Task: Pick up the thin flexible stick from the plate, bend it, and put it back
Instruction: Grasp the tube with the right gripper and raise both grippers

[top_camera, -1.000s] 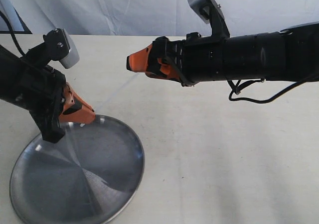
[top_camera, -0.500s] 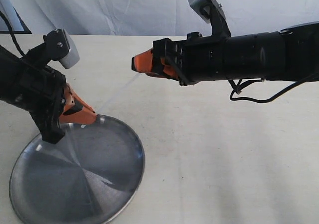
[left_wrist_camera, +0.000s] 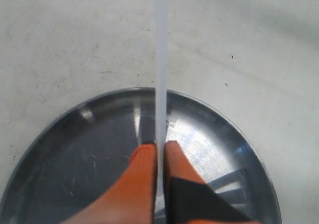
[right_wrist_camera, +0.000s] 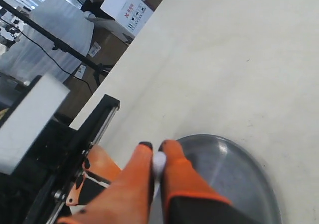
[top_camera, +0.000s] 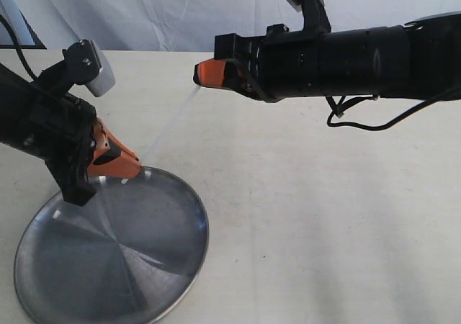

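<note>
The stick runs straight with the robot's left gripper near its lower end, so next the left gripper takes it slightly further up [top_camera: 152, 145] before it turns to bend the stick.
The thin flexible stick [top_camera: 170, 123] is a faint whitish translucent rod stretched in the air between both grippers, above the table. Its lower end is pinched by my left gripper [top_camera: 134, 169], which is shut on it over the far rim of the plate [top_camera: 173, 266]. Its upper end sits in my right gripper [top_camera: 197, 74], also shut on it, higher and to the right. In the left wrist view the stick [left_wrist_camera: 160, 59] runs straight out from the orange fingers [left_wrist_camera: 144, 164] over the plate [left_wrist_camera: 70, 149]. The right wrist view shows the stick's end [right_wrist_camera: 158, 162] clamped between the orange fingers [right_wrist_camera: 179, 169].
The steel plate [right_wrist_camera: 239, 174] lies at the front left of the beige table [top_camera: 324, 216]. A white cloth backdrop [top_camera: 180, 11] hangs behind. Beyond the table edge, the right wrist view shows cardboard boxes [right_wrist_camera: 127, 7] and a black stand.
My right gripper has risen and drawn back to the right with its end of the stick, so the stick slopes more steeply. The left gripper has barely moved.
</note>
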Available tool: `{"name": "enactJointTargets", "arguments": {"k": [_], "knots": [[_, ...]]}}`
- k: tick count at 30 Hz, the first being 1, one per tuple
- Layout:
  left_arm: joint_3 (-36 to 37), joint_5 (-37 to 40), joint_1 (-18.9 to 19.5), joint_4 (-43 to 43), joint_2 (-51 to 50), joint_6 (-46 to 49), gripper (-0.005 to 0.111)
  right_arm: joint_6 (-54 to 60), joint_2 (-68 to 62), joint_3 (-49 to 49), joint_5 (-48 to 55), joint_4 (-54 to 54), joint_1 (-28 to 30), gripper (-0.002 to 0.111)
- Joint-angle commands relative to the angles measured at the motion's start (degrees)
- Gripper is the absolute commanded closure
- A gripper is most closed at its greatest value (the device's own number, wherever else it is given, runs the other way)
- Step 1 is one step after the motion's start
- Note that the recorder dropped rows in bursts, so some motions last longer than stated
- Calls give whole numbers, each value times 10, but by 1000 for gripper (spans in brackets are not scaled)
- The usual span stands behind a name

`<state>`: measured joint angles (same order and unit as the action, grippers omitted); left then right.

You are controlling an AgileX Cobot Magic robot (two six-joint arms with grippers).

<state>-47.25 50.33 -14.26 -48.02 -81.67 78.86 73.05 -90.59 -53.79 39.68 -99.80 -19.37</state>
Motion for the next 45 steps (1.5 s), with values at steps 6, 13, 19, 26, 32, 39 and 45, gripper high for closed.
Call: {"name": "enactJointTargets", "arguments": {"k": [6,13,19,26,32,39,45], "knots": [[-3,9,-3,-26,3,1,107,4,0,-4,11,-1,-1,109],[-3,32,-3,-30,3,1,93,4,0,-4,35,-1,-1,109],[-3,34,-3,-40,3,1,65,4,0,-4,37,-1,-1,109],[-3,18,-3,2,3,1,102,4,0,-4,51,-1,-1,109],[-3,6,-3,-7,3,13,107,4,0,-4,60,-1,-1,109],[-3,15,-3,-85,3,74,107,4,1,-7,47,-1,-1,109],[-3,22,-3,-97,3,83,107,5,2,-35,45,-1,-1,109]]}}
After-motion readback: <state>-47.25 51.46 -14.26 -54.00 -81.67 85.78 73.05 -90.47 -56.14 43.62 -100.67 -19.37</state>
